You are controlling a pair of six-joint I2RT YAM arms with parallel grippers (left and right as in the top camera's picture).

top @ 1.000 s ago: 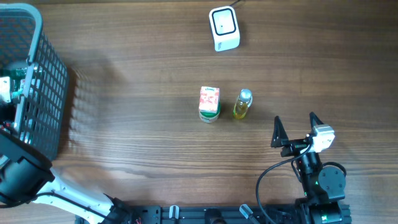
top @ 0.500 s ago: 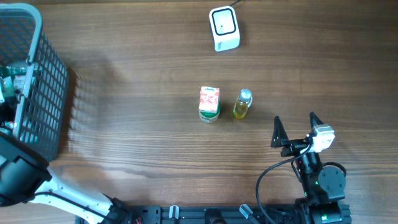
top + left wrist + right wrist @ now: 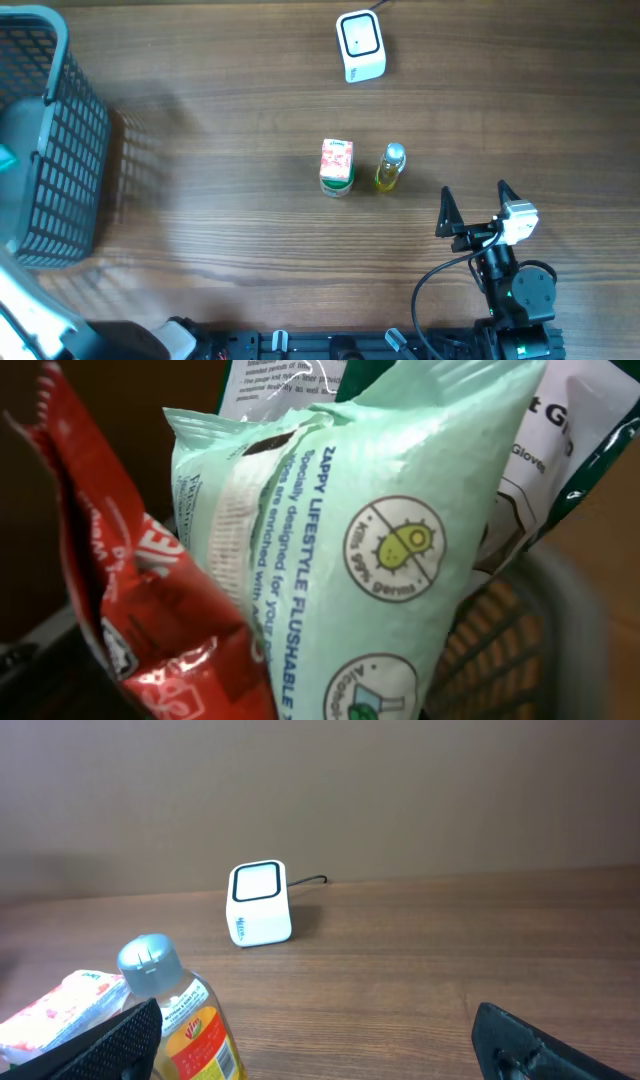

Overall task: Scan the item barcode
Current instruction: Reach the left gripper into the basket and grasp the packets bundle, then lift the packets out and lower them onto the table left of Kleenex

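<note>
My left gripper is to release the mint-green wipes pack on the table (image 3: 252, 178), between the basket and the small carton.
A mint-green wipes pack (image 3: 370, 550) fills the left wrist view, sharp against the blurred basket (image 3: 520, 640) behind it. My left gripper is shut, seemingly on this pack's lower end; its fingers are hidden. A red packet (image 3: 150, 620) and a green-and-white packet (image 3: 560, 450) press against the pack. My right gripper (image 3: 472, 205) stands open near the table's front right, nothing between its fingers (image 3: 110, 1040). The white barcode scanner (image 3: 360, 45) sits at the back of the table.
A small carton (image 3: 337, 165) and a yellow oil bottle (image 3: 390, 167) stand mid-table, just left of the right gripper. The dark mesh basket (image 3: 60, 150) sits at the far left. The left arm's white link (image 3: 25, 320) crosses the front-left corner.
My left gripper has closed inside the basket and drawn off the overhead view's left edge. The left arm has risen. The right arm has not moved.
</note>
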